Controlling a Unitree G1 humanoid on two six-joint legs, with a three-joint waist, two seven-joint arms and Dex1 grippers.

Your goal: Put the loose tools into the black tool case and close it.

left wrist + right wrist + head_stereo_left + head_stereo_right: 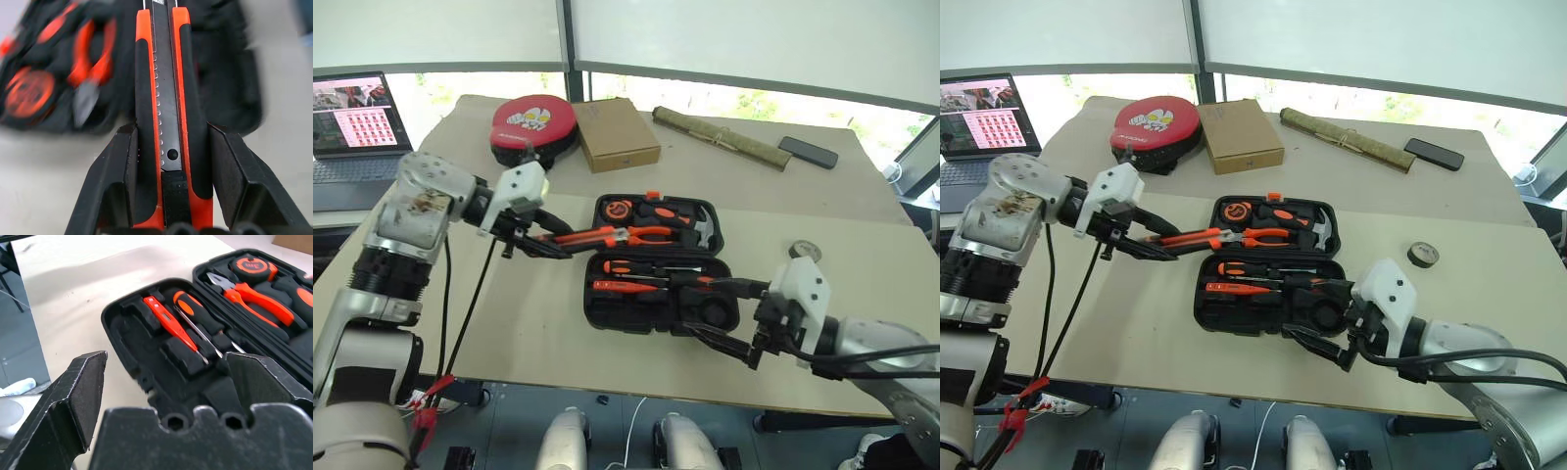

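Note:
Next, I release the utility knife from my left gripper in the empty slot (646,311) (229,63) along the near edge of the black tool case. The knife now hangs above the table beside the case.
The black tool case (591,305) lies open on the table. Two screwdrivers (641,266) with orange-and-black handles rest in its near half, and the right wrist view shows them (193,316) too. My left gripper (546,245) hangs above the table just left of the case, shut on the orange-and-black utility knife (166,107). The knife (585,235) points toward the case. At the case's near right corner my right gripper (700,306) stands open, with nothing between its fingers (80,387).
Pliers (641,233), a hammer (703,227) and a tape measure (620,209) sit in the case's far half. Farther back are a red-and-black pad (533,127), a cardboard box (617,132), a rolled bundle (720,137) and a phone (808,152). A laptop (352,122) stands far left and a tape roll (806,252) right.

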